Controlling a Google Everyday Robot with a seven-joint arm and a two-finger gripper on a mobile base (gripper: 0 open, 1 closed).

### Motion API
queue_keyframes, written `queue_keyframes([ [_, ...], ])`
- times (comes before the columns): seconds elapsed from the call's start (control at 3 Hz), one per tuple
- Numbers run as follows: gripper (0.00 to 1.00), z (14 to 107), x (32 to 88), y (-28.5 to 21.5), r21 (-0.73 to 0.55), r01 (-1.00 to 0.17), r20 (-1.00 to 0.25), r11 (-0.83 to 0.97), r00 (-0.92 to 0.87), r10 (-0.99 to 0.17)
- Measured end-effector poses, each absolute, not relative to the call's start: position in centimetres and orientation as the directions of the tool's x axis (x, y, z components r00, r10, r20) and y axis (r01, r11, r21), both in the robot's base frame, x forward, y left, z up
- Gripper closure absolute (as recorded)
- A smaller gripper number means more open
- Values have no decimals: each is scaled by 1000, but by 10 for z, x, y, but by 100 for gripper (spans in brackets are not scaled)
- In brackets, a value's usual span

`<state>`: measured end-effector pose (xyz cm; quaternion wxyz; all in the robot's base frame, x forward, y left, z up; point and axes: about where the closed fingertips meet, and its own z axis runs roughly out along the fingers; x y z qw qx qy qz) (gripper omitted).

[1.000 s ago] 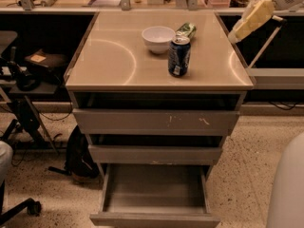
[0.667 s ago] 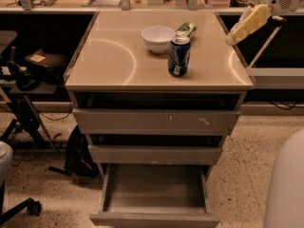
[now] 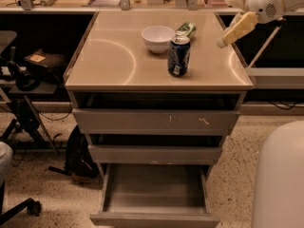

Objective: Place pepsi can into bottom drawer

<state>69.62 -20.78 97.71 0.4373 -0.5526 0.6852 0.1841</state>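
Observation:
Next, my gripper closes its fingers on the lower half (image 3: 180, 62) of the pepsi can, which is standing there in front of the white bowl.
The pepsi can (image 3: 178, 55) stands upright on the cabinet top (image 3: 109, 56), right of centre, just in front of a white bowl. The bottom drawer (image 3: 154, 219) is pulled out and its inside shows nothing in it. My gripper (image 3: 229, 19) hangs at the upper right, above the right rear edge of the cabinet top, to the right of the can and higher than it. Its two yellowish fingers (image 3: 236, 28) are apart and hold nothing.
A white bowl (image 3: 157, 38) and a green can (image 3: 186, 29) lying on its side sit behind the pepsi can. The two upper drawers (image 3: 154, 121) stand slightly out. A dark bag (image 3: 78, 156) and a chair base (image 3: 19, 208) are on the floor at left. A white robot part (image 3: 280, 175) fills the lower right.
My gripper has moved left and a little down, closer to the pepsi can. The can, bowl and drawers have not moved.

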Motion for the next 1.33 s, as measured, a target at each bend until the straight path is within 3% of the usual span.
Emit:
queue_keyframes([
  [0.67, 0, 892, 716, -162, -39, -970, -855, 240, -92, -510],
  [1.33, 0, 866, 722, -145, 15, -976, -862, 219, -124, -492],
])
